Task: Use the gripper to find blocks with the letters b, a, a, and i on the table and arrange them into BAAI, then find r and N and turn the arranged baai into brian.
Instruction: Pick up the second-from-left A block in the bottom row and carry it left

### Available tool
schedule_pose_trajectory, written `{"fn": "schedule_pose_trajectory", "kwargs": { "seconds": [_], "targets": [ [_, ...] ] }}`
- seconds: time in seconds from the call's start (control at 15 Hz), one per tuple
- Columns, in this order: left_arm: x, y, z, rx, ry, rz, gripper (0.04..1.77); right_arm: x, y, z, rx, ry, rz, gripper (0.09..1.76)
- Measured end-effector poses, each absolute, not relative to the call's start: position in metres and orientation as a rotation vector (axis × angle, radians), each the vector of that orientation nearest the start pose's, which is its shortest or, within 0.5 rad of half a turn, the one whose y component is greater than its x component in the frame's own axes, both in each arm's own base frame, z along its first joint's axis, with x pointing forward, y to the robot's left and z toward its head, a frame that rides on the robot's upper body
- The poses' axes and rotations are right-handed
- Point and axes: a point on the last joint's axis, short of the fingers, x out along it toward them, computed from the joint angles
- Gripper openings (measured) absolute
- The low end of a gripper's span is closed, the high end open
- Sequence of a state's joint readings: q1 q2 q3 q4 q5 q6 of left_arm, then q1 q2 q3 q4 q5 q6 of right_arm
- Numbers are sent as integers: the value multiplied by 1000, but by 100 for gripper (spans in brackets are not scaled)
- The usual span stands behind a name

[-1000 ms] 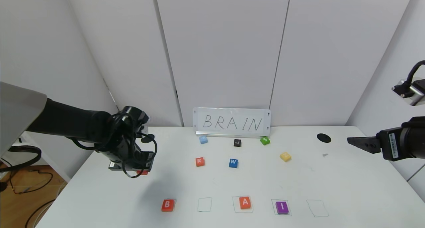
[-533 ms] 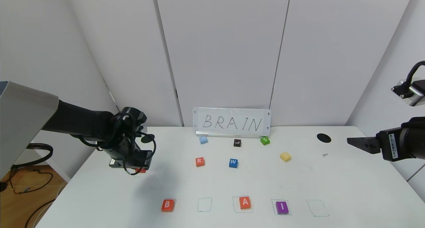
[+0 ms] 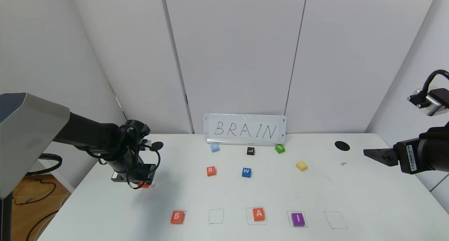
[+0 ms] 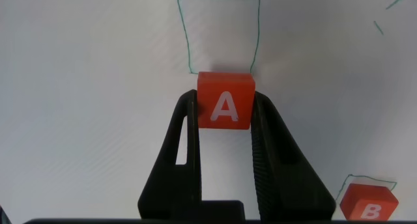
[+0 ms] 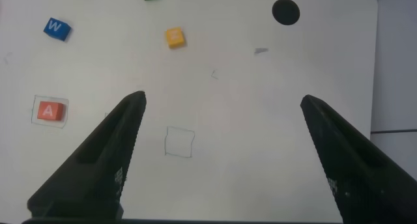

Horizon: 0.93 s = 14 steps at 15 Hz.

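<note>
Next, my left gripper sets the orange-red A block down in the drawn square farther back than the B block [image 3: 149, 181] [image 4: 225, 56].
My left gripper [image 3: 142, 183] is shut on an orange-red A block [image 4: 225, 100] and holds it over the table's left side; in the head view only a red corner [image 3: 143, 185] shows. On the front row lie the B block [image 3: 176, 216], a second A block [image 3: 259, 214] and the purple I block [image 3: 297, 219]. An empty drawn square [image 3: 216, 216] lies between B and A. The R block [image 3: 210, 171] and the yellow N block [image 3: 301, 165] lie farther back. My right gripper [image 3: 368, 153] is open and empty above the table's right side.
A "BRAIN" sign [image 3: 245, 129] stands at the back of the table [image 3: 105, 206]. Light-blue [image 3: 214, 147], black L [image 3: 250, 151], green S [image 3: 279, 148] and blue W [image 3: 246, 172] blocks lie near it. Another empty outline [image 3: 335, 220] is at the front right. Black holes [image 3: 342, 146] mark both back corners.
My left gripper has moved a little to the left and down with the A block. My right arm has shifted slightly.
</note>
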<state>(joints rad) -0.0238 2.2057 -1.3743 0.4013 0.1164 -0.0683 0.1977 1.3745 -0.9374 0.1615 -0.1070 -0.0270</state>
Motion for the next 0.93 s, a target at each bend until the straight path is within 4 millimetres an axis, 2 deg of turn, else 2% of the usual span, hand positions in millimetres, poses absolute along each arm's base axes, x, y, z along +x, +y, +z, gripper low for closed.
{"fn": "schedule_pose_trajectory", "kwargs": {
  "seconds": [0.93],
  "targets": [
    [399,-2,47,8,1186,82,51,214,43,227,-124,604,102,171]
  ]
}}
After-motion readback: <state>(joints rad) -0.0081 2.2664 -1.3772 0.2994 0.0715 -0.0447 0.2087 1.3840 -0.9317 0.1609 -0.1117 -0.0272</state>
